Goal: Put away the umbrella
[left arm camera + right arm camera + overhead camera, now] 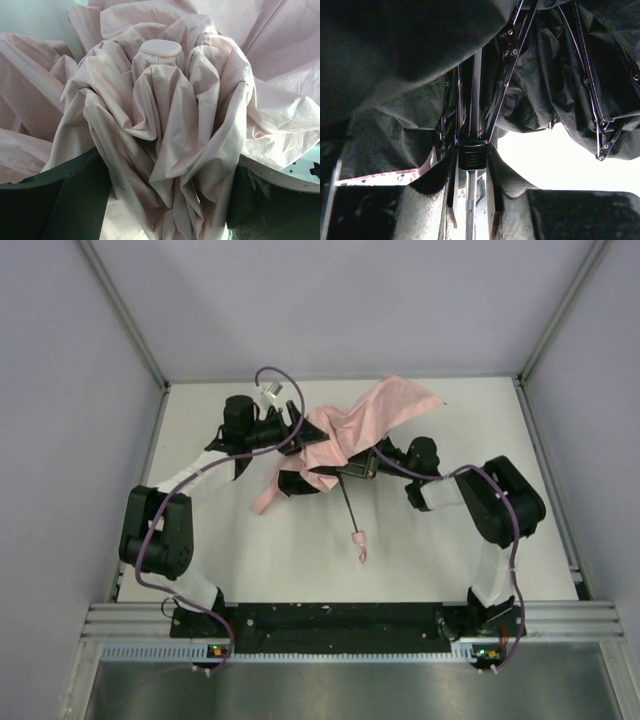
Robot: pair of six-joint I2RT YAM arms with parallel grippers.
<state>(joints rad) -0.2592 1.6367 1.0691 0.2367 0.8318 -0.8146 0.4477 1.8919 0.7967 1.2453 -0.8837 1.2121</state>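
Observation:
My left gripper's fingers straddle a thick bunch of fabric well short of the umbrella's round pink cap, so I will open and pinch close below the cap (161, 64).
The umbrella (370, 415) is held half-collapsed above the white table (450, 550), pink fabric crumpled toward the back. Its thin black shaft (347, 508) runs toward me and ends in the small pink handle (359, 538). My left gripper (296, 430) is at the canopy's top end. In the left wrist view its jaws stand wide with bunched fabric (170, 150) filling the gap, the round pink cap (160, 49) beyond. My right gripper (372, 466) is under the canopy, shut on the black runner (472, 155) on the shaft, with ribs (512, 50) fanning above.
Grey walls enclose the table at the left, back and right. An aluminium rail (350, 625) carrying both arm bases runs along the near edge. Purple cables (285, 375) loop over the left arm and along the right arm (510, 540).

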